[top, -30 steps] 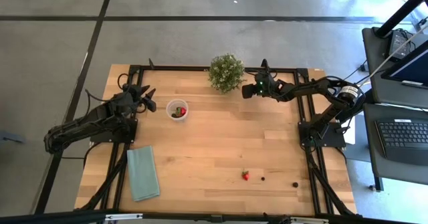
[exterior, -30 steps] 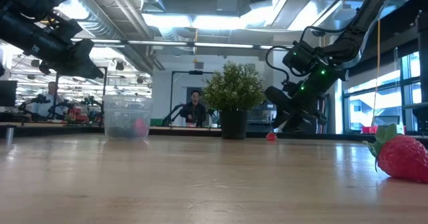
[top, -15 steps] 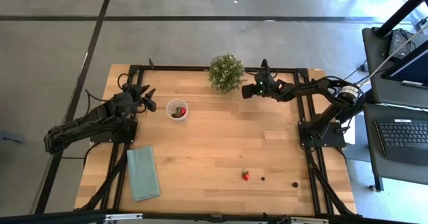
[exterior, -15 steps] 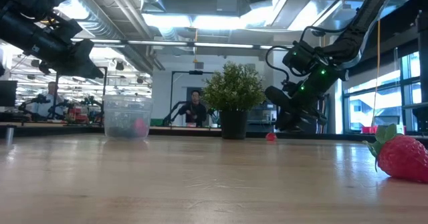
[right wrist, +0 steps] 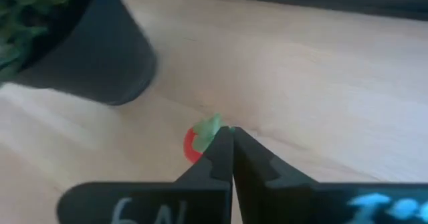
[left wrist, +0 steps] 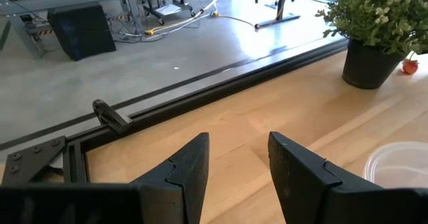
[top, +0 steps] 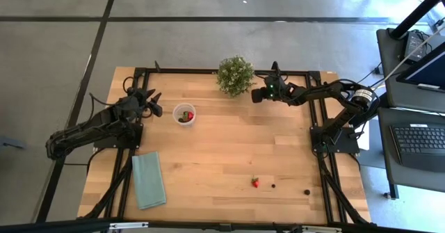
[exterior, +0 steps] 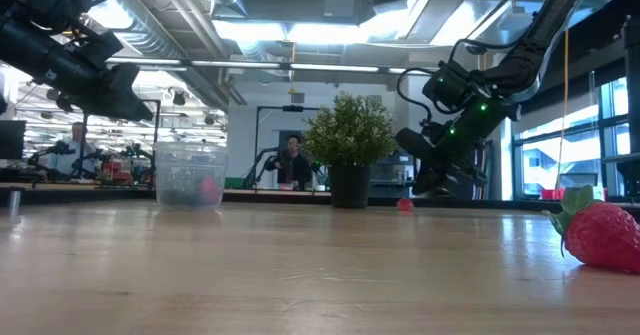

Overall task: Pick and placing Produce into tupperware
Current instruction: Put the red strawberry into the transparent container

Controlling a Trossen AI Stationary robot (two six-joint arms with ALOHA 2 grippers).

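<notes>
I will use my right gripper to release the small strawberry among the produce inside the tupperware (top: 188, 115).
The tupperware (top: 184, 114), a clear round cup holding a few pieces of produce, stands on the table's left half. My left gripper (top: 154, 104) hovers open just left of it; its rim (left wrist: 400, 172) shows in the left wrist view. My right gripper (top: 254, 94) is shut low over the table beside the potted plant (top: 235, 75). A small red strawberry (right wrist: 194, 145) lies on the table right by its fingertips (right wrist: 231, 136). Another strawberry (top: 255, 182) and two dark berries (top: 272, 186) (top: 306, 190) lie near the table's near edge. My right gripper's shut fingertips stand right against the small strawberry's green leafy top (right wrist: 212, 125), coming at it slanting down from the table's right. Whether they touch or pinch the leaves I cannot tell. The strawberry (exterior: 404, 204) rests on the table.
The plant's dark pot (right wrist: 100, 57) stands close to my right gripper. A teal cloth (top: 149, 179) lies flat at the near left. Bare wood stretches across the table's middle. A person shows in the room beyond the table.
My right gripper has shut its fingers beside the small strawberry next to the plant, which still lies on the table. My left gripper has kept still.
</notes>
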